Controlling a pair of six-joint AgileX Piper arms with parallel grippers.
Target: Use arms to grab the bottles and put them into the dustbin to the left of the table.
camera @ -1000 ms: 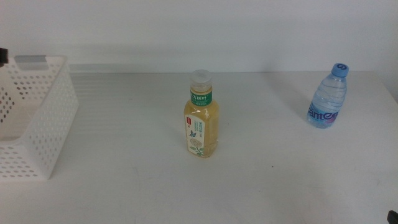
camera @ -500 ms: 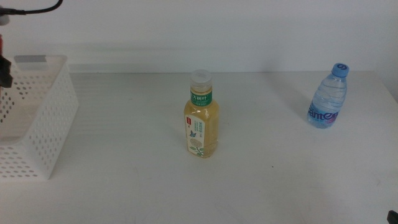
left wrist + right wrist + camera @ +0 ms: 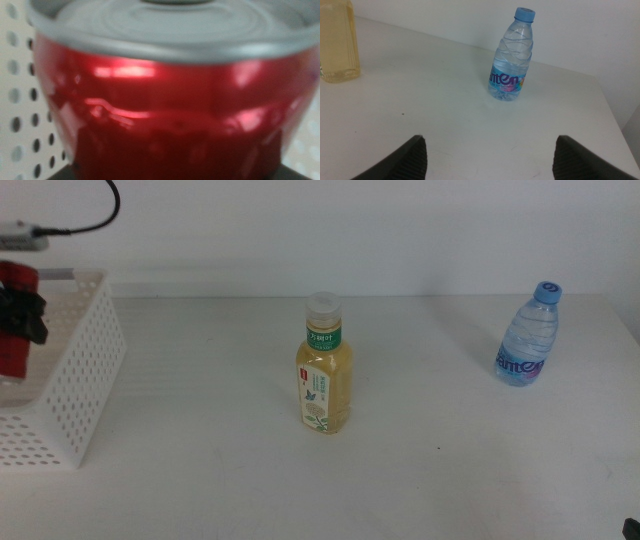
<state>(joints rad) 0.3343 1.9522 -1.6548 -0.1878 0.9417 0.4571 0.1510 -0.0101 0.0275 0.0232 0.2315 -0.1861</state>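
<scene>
My left gripper needs to release the red cola can, now held over the basket, on the bottom inside the white perforated basket point(image 3: 33, 370).
My left gripper point(image 3: 24, 314) is shut on the red cola can point(image 3: 12, 348) and holds it over the white perforated basket point(image 3: 82, 385) at the far left of the table. In the left wrist view the can point(image 3: 165, 110) fills the picture, with the basket's wall point(image 3: 20, 100) behind it. The yellow tea bottle point(image 3: 324, 370) stands upright mid-table. The small blue-capped water bottle point(image 3: 527, 336) stands upright at the far right. My right gripper point(image 3: 491, 142) is open and empty, raised above the table near the front right, with the water bottle point(image 3: 512, 57) ahead of it.
The white table point(image 3: 200, 470) ends at a pale wall behind. The tea bottle's side also shows in the right wrist view point(image 3: 337, 42). The table's right edge point(image 3: 615, 115) lies close beyond the water bottle.
My left gripper with the red can has come into the middle view from the left edge and now hangs over the basket. The bottles and the right arm have not moved.
</scene>
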